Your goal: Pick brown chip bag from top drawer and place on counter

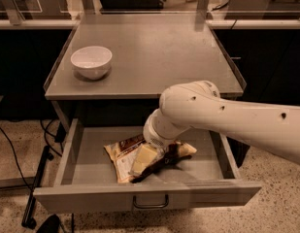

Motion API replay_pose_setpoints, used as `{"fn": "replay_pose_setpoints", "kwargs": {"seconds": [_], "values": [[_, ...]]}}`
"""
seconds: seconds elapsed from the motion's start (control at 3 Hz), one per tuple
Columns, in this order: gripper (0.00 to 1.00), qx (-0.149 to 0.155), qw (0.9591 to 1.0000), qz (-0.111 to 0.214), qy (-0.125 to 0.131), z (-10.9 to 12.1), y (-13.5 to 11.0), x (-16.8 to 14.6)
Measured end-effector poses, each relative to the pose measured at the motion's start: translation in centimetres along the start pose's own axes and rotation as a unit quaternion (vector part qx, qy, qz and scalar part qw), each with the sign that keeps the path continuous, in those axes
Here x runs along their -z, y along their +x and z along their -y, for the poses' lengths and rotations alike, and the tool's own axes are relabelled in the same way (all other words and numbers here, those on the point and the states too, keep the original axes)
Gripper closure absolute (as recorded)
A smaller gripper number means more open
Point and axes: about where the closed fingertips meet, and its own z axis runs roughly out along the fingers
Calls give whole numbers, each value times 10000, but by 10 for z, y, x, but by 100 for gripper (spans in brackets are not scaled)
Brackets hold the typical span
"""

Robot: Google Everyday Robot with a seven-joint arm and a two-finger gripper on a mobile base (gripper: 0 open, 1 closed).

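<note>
Next, my gripper closes on the dark middle part (171, 153) of the brown chip bag, beside the yellow end of the bag.
The brown chip bag (121, 152) lies crinkled on the floor of the open top drawer (86, 195), a little left of its middle. My white arm reaches in from the right and bends down into the drawer. My gripper (148, 161) sits right on top of the bag's right half and hides part of it. The counter (154, 52) is the flat grey top above the drawer.
A white bowl (91, 61) stands on the counter's left side. The drawer's loop handle (150, 203) is at the front centre. A pale ledge with glass panels (149, 21) runs behind the counter. Black cables (35, 188) lie on the speckled floor at the left.
</note>
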Motion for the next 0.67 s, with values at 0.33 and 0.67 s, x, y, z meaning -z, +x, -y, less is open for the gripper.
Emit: {"fn": "replay_pose_setpoints", "kwargs": {"seconds": [0.33, 0.67], "values": [[0, 141, 9992, -181, 331, 4, 6, 5], [19, 220, 9958, -402, 793, 15, 22, 9]]}}
